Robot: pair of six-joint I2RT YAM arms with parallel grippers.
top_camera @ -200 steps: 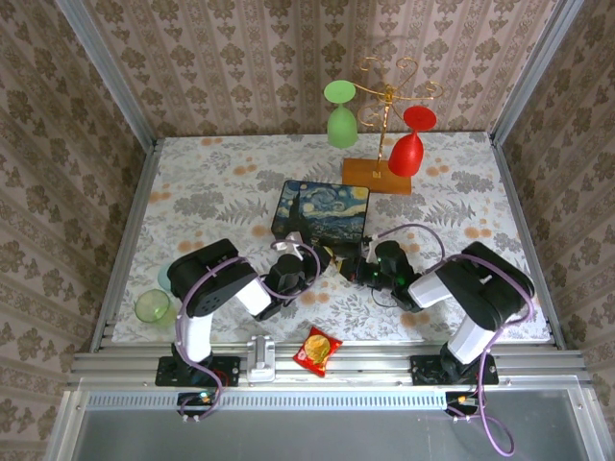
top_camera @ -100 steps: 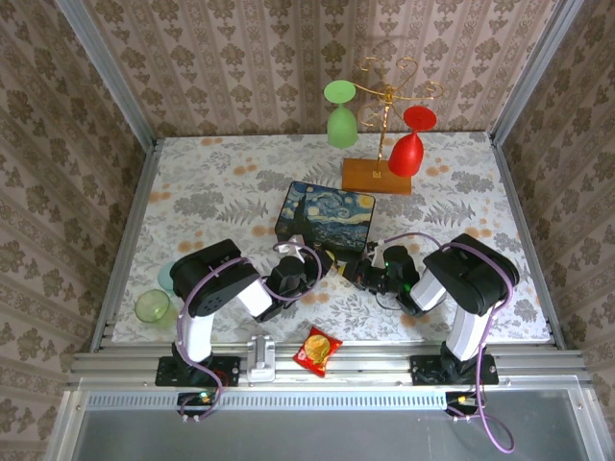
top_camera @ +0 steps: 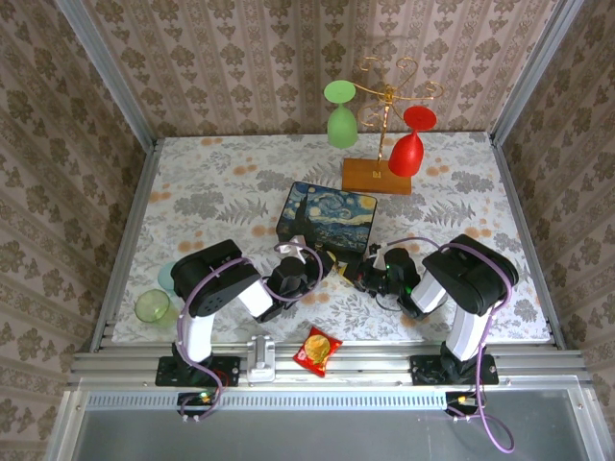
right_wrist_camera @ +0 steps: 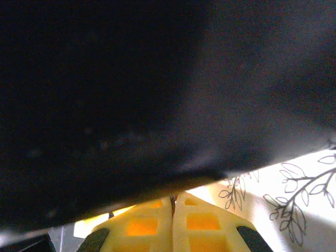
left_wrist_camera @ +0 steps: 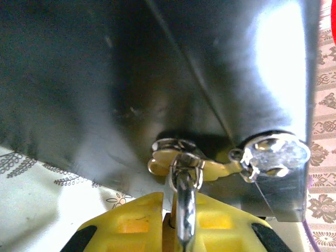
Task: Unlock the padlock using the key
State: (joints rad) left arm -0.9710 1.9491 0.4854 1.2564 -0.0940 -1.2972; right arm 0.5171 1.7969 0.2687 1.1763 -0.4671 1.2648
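The side of the dark box crowds my right gripper's wrist at the key, so my right gripper will open, roll around and grab the key's head (right_wrist_camera: 174, 200) from a different angle.
The Starry Night box (top_camera: 329, 213) lies mid-table. Both grippers meet at its near wall. My left gripper (left_wrist_camera: 178, 202) is shut on the brass padlock (left_wrist_camera: 185, 220). Only a brass sliver of its body shows between the yellow fingers (left_wrist_camera: 131, 223). Its silvery shackle runs up through the loop of the box's clasp (left_wrist_camera: 185, 161). A shiny round metal piece (left_wrist_camera: 274, 155) hangs to the right of the clasp. My right gripper (right_wrist_camera: 173, 198) is shut with a thin dark sliver, the key (right_wrist_camera: 172, 205), pinched between its fingertips, close under the dark box wall. From above, the left gripper (top_camera: 324, 261) and right gripper (top_camera: 355, 275) nearly touch.
A gold rack on a wooden base (top_camera: 377, 175) holds a green glass (top_camera: 340, 123) and a red glass (top_camera: 407, 149) at the back. Green cups (top_camera: 152, 305) sit at the left edge. A red-orange snack packet (top_camera: 317, 349) lies on the front rail.
The right gripper has slid slightly to the right, its arm folding in. The box has shifted slightly to the right. The left arm has held still.
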